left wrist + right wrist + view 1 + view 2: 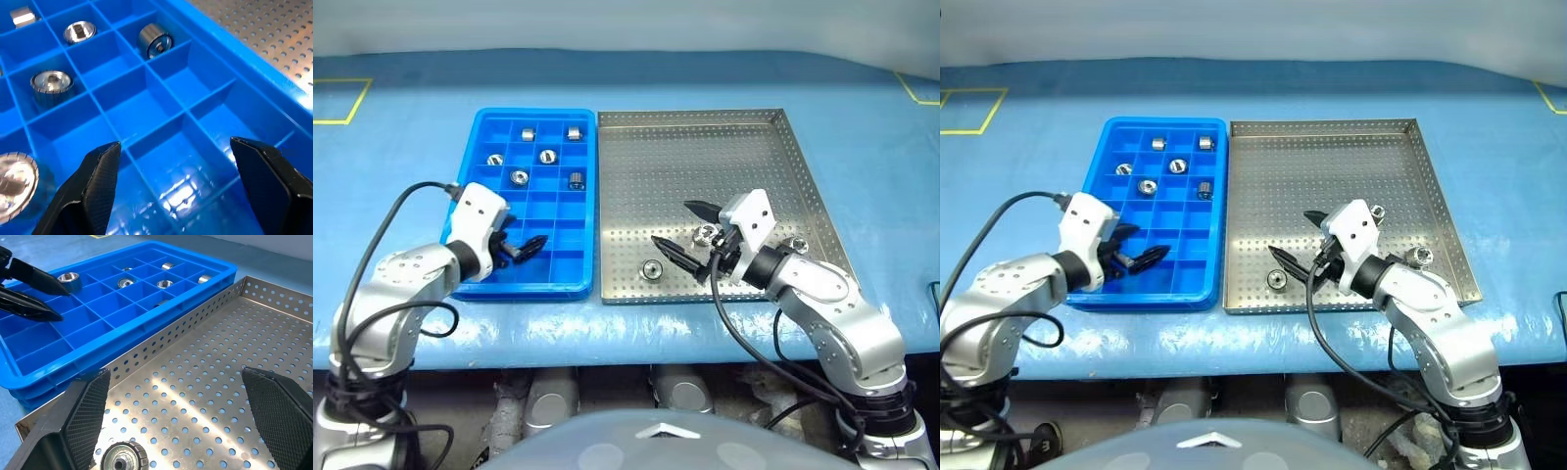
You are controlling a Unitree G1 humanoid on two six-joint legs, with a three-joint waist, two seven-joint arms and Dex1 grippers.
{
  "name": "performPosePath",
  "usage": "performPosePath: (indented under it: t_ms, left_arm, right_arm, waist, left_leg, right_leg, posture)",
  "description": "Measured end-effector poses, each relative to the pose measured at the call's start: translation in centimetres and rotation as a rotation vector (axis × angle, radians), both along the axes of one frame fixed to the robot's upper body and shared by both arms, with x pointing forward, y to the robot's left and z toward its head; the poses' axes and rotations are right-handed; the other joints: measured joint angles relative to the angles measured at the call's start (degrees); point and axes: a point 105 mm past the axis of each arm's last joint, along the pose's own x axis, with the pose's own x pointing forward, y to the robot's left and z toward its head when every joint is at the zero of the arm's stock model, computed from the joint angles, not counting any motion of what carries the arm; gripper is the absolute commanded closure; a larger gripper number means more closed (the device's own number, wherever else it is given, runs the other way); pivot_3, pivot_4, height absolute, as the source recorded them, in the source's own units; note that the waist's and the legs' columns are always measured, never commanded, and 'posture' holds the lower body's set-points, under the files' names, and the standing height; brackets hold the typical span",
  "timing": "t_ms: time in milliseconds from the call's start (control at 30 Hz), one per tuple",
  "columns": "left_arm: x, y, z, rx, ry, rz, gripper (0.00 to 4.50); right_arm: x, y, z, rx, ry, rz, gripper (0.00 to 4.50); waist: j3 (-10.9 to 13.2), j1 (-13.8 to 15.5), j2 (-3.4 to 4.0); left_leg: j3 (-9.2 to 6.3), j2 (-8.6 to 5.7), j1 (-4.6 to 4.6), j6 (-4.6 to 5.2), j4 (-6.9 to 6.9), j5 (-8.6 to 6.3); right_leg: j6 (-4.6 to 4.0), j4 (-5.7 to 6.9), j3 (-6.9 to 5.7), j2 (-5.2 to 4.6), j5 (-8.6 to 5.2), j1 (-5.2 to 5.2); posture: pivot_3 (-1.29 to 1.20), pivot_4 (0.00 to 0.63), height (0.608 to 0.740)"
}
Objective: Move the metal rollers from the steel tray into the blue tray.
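My left gripper needs to next close on the curved side of the metal roller (pixel 651 272) by the front rim of the steel tray, nearest the blue tray.
The blue tray (pixel 529 114) lies on the left with the steel tray (pixel 705 166) against its right side. Several metal rollers (pixel 547 156) rest in the blue tray's far compartments, and another (pixel 14 183) lies by my left gripper. Three rollers are in the steel tray: one (pixel 652 269) near its front rim, one (pixel 705 233) behind my right gripper, one (pixel 798 245) at the right. My left gripper (pixel 530 245) hangs open and empty over the blue tray's near compartments. My right gripper (pixel 673 223) is open and empty above the steel tray's front, with the front roller (pixel 122 461) just below it.
Both trays sit on a blue table cover (pixel 411 147) with yellow tape marks (pixel 337 98) at the far corners. The table's front edge (pixel 607 343) runs just behind both arms. Black cables (pixel 382 225) loop off each wrist.
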Motion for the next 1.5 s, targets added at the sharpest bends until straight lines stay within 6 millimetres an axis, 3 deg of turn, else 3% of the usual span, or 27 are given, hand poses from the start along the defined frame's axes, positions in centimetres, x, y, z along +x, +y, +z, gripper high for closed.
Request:
performPosePath:
  t_ms: [233, 533, 767, 1267, 1367, 1500]
  left_arm:
    - [-0.5, 1.9, 0.1, 0.018, -0.009, 0.082, 0.61]
    - [0.6, 1.1, 0.7, -0.010, -0.041, 0.074, 0.61]
    - [1.3, 1.2, -0.6, -0.030, 0.011, 0.097, 0.61]
    - [3.0, 0.9, -0.1, -0.105, -0.047, 0.129, 0.61]
    - [3.0, -0.4, 0.9, -0.193, -0.084, 0.071, 0.61]
    - [2.7, -6.1, 4.7, -0.358, -0.186, -0.183, 0.61]
  right_arm:
    - [0.4, 0.0, 0.2, -0.008, -0.004, 0.015, 0.00]
    - [0.6, 0.5, 0.1, -0.009, 0.001, 0.040, 0.00]
    - [0.7, 0.5, 0.1, -0.011, -0.001, 0.033, 0.00]
    - [0.8, 0.7, 0.2, -0.020, -0.014, 0.032, 0.00]
    - [0.8, 0.7, 0.2, -0.026, -0.015, 0.027, 0.00]
    - [0.5, 0.3, 0.0, -0.047, -0.013, 0.017, 0.00]
  waist:
    - [0.00, 0.94, 0.00]
    - [0.00, 1.63, 0.00]
    - [0.00, 1.81, 0.00]
    - [0.00, 2.25, 0.00]
    - [0.00, 2.27, -0.01]
    - [-0.01, 2.94, -0.02]
  left_leg:
    - [-0.01, 0.00, 0.00, 0.00, -0.01, 0.00]
    - [0.00, 0.00, 0.00, 0.00, -0.03, 0.00]
    - [-0.01, 0.00, -0.02, 0.00, -0.11, 0.00]
    - [-0.02, -0.01, -0.02, 0.00, -0.12, 0.00]
    - [-0.02, -0.02, -0.05, 0.00, -0.11, 0.00]
    - [-0.07, -0.06, -0.07, -0.01, -0.04, 0.00]
  right_leg:
    - [-0.02, -0.01, -0.01, -0.01, -0.01, 0.00]
    - [0.00, -0.01, -0.02, 0.00, 0.00, -0.01]
    - [0.06, -0.02, -0.04, -0.01, 0.04, -0.05]
    - [0.06, -0.02, -0.06, -0.01, 0.04, -0.04]
    - [0.06, -0.04, -0.06, -0.03, 0.04, -0.04]
    - [0.10, -0.06, -0.10, -0.04, 0.06, 0.02]
  posture:
    - [0.03, 0.150, 0.740]
    - [0.04, 0.150, 0.740]
    - [0.04, 0.150, 0.740]
    - [0.03, 0.150, 0.740]
    - [0.02, 0.150, 0.740]
    - [0.01, 0.150, 0.740]
